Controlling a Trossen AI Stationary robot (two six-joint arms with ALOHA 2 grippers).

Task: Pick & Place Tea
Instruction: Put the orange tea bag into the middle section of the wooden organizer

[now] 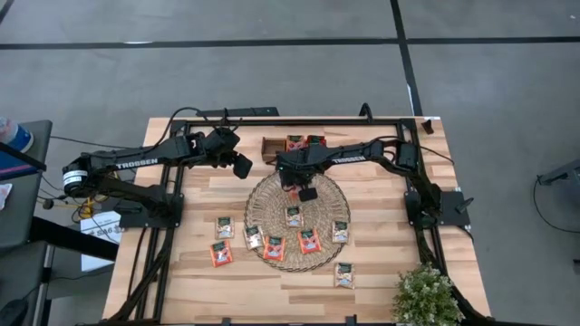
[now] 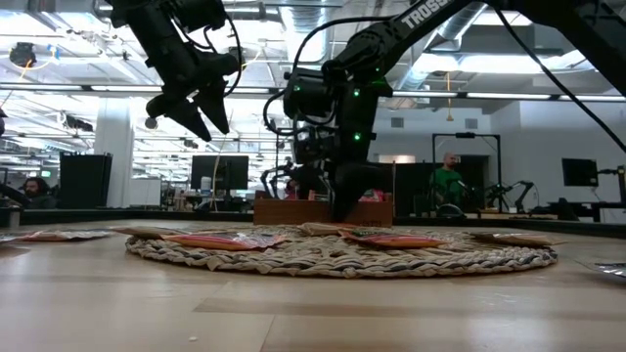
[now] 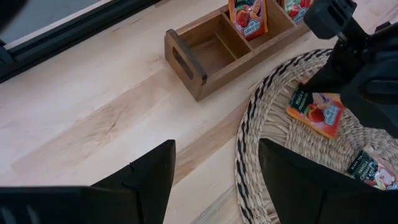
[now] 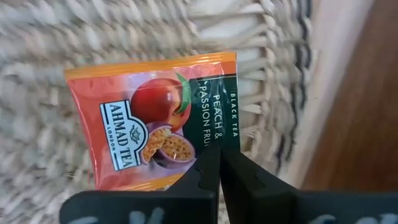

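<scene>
My right gripper is pinching only the corner of the orange sachet, so it should open and grip deeper into the dark green patch [image 4: 214,121] before carrying the sachet to the tray.
An orange tea sachet [image 4: 155,130] with a dark green patch lies on the far part of the round woven mat [image 1: 263,204]. My right gripper [image 4: 217,171] stands over it, pointing steeply down, shut on its edge. The same sachet [image 3: 317,112] shows beneath the right arm in the left wrist view. Several more sachets lie flat on the mat's near half [image 1: 294,215] and on the table [image 1: 224,226]. My left gripper [image 1: 243,166] hangs open above the table, left of the mat, with nothing between its fingers. My right gripper pinches the orange sachet between its two fingertips [image 4: 202,177] at one edge [image 4: 211,154], by the dark green patch. The fingers come from above, pointing steeply down. The sachet lies about flat over the mat; whether it is lifted clear I cannot tell.
A brown wooden compartment tray [image 1: 272,149] stands at the far edge behind the mat, with two sachets [image 1: 295,142] in its right compartments and its left one bare. A potted plant [image 1: 426,294] stands at the near right corner. A black frame [image 1: 181,122] rims the table.
</scene>
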